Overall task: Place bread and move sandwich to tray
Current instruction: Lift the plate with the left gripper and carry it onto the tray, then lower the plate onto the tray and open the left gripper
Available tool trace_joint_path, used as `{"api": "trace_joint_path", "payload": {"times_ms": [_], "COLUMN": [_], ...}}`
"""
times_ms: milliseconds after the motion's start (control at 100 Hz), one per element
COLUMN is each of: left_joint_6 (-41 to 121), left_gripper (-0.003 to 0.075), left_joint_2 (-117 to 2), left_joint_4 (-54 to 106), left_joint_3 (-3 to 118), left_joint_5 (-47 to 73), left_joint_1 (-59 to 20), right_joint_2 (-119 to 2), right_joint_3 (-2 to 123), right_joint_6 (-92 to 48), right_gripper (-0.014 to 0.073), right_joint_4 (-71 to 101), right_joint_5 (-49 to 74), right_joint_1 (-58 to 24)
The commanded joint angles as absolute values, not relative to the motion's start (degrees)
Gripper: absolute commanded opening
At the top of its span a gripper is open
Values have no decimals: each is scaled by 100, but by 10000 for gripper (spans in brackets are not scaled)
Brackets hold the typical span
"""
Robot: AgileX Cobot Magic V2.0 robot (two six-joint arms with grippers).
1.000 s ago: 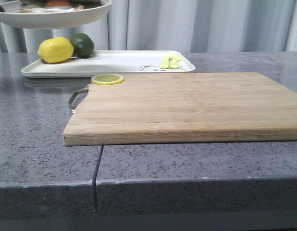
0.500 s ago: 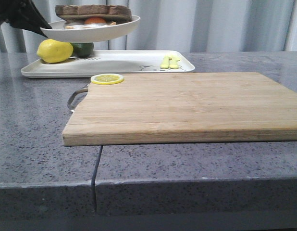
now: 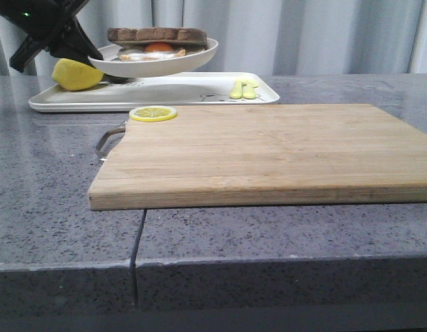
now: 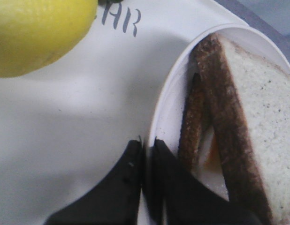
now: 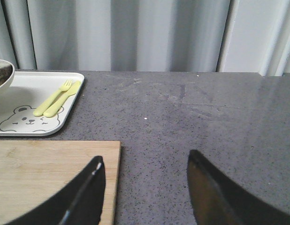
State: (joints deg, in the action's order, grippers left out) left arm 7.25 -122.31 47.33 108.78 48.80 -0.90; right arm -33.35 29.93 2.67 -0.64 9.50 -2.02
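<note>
The robot's left gripper will release the sandwich plate on the white tray point(image 3: 155, 88) between the lemon and the yellow cutlery. The plate is now held low over the tray.
The sandwich point(image 3: 157, 38) lies on the round white plate point(image 3: 158, 66), with fried egg and orange yolk under a thick brown-crusted bread slice point(image 4: 257, 117). My left gripper point(image 3: 89, 55) is shut on the plate's rim point(image 4: 168, 98) and holds it low over the left half of the white tray point(image 3: 193, 90). The plate does not touch the tray yet. In the left wrist view the gripper point(image 4: 146, 143) pinches the rim, one finger inside and one outside. My right gripper point(image 5: 145, 161) is open and empty, over the cutting board's far corner and the counter.
A lemon point(image 3: 75, 75) lies on the tray's left end, under my left gripper. Yellow cutlery point(image 3: 244, 88) lies by the bear print point(image 5: 23, 119). A lemon slice point(image 3: 153, 113) sits on the bamboo cutting board point(image 3: 269, 152) in front of the tray.
The plate with the sandwich has come down and to the right, from high at the left to low over the tray. My left gripper has come into the front view.
</note>
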Motion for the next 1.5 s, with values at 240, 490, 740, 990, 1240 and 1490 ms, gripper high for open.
{"api": "trace_joint_path", "payload": {"times_ms": [240,490,740,990,1240,1490], "left_joint_6": [562,523,501,490,226,192], "left_gripper": [-20,-20,-20,-20,-20,-20], "left_joint_2": [-12122,-12314,-12324,-12324,-12324,-12324], "left_joint_4": [5146,5143,5143,5095,4664,4582], "left_joint_3": [11171,11315,11354,11354,11354,11354], "left_joint_5": [4557,4549,4394,4400,4440,4418], "left_joint_1": [-127,-150,-179,-179,-239,-280], "right_joint_2": [-3328,-3328,-3328,-3328,-3328,-3328], "right_joint_3": [3142,3142,3142,3142,3142,3142], "right_joint_6": [269,269,269,269,269,269], "right_gripper": [405,405,405,405,405,405], "right_joint_4": [-104,-104,-104,-104,-104,-104], "right_joint_5": [521,509,502,455,443,443], "right_joint_1": [-167,-167,-167,-167,-167,-167]}}
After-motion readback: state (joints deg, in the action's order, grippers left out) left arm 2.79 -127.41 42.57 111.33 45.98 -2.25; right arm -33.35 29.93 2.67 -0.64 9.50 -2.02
